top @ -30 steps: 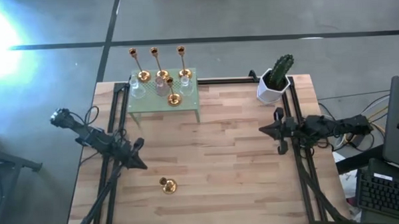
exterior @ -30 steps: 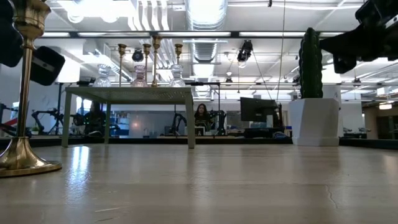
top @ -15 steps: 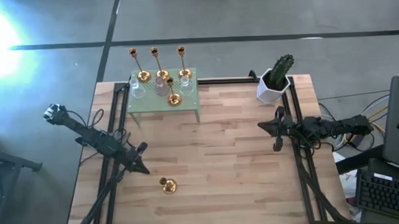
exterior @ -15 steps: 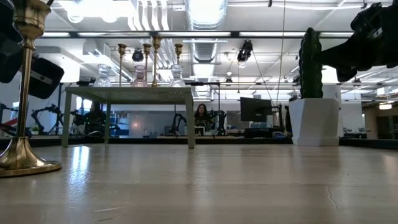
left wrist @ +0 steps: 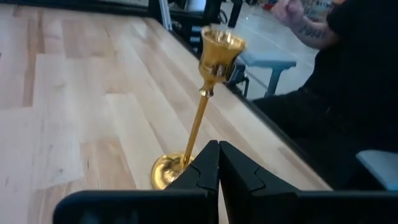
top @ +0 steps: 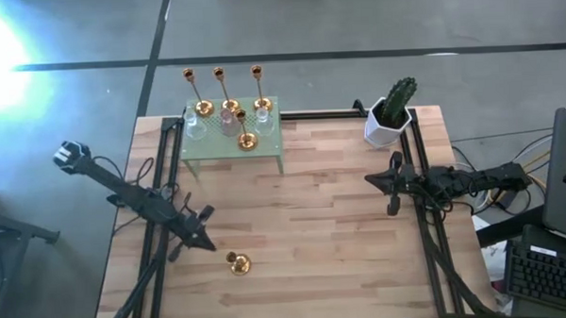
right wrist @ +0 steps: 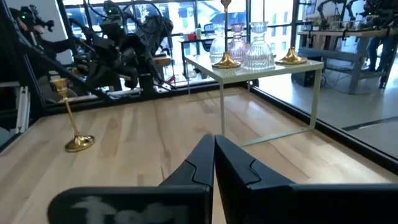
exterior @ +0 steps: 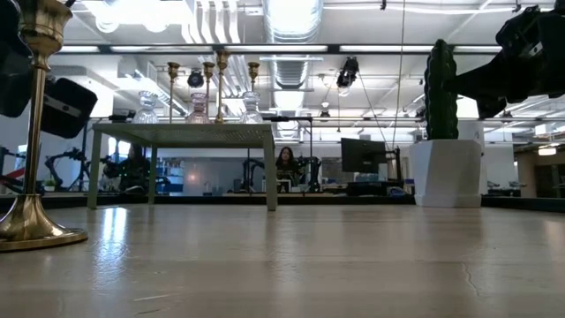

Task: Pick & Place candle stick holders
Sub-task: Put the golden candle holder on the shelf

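The gold candle stick holder's stem is still beyond my shut left gripper, so I should open its fingers, move in and grip just below the holder's cup (left wrist: 206,93).
One tall gold candle stick holder (top: 238,263) stands upright on its round base on the wooden table near the near edge; it also shows in the left wrist view (left wrist: 204,93) and the low view (exterior: 32,132). My left gripper (top: 209,244) is shut, its tips (left wrist: 218,147) just short of the holder's stem, a little to its left and farther from the near edge. Several gold and glass holders (top: 228,112) stand on a small green stand (top: 264,152) at the far side. My right gripper (top: 369,181) is shut and empty at the table's right side.
A white pot with a green cactus (top: 391,113) stands at the far right corner. The green stand's legs (exterior: 270,172) rest on the table at the far left. A person (left wrist: 348,74) sits beyond the table's near edge. Bare wood lies between the two arms.
My left gripper has gone toward the table's near edge and toward the lone gold holder, staying shut. The holder has stayed in place.
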Available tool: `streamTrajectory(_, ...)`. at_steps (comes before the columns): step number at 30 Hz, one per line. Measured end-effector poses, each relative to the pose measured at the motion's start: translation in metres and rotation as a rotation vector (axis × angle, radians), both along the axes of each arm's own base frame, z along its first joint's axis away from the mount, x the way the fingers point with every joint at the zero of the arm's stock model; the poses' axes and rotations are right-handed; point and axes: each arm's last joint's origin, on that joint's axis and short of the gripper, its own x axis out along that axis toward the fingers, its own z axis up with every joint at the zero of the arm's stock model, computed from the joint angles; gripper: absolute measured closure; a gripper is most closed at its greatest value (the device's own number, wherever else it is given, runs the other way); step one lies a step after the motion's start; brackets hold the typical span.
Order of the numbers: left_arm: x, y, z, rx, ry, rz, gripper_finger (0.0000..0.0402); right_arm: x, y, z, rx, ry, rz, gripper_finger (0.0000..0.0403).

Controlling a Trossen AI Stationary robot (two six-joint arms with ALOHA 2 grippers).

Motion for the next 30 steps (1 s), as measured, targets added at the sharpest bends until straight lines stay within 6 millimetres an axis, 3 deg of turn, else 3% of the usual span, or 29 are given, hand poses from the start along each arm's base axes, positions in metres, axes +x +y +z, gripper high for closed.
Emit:
streamTrajectory(8,0.012,-0.007,-0.008,0.057,0.001,-0.017,0.0393,0.000,0.000,0.000,0.002,-0.002,0.001,0.0394)
streamTrajectory(17,0.033,-0.019,0.001,0.096,-0.003,-0.017,0.0379,0.000,0.000,0.000,0.001,-0.003,0.003,0.0394)
streamTrajectory(30,0.054,-0.029,-0.007,0.114,0.118,0.072,0.0263,0.000,0.000,0.000,0.000,-0.002,0.002,0.0394)
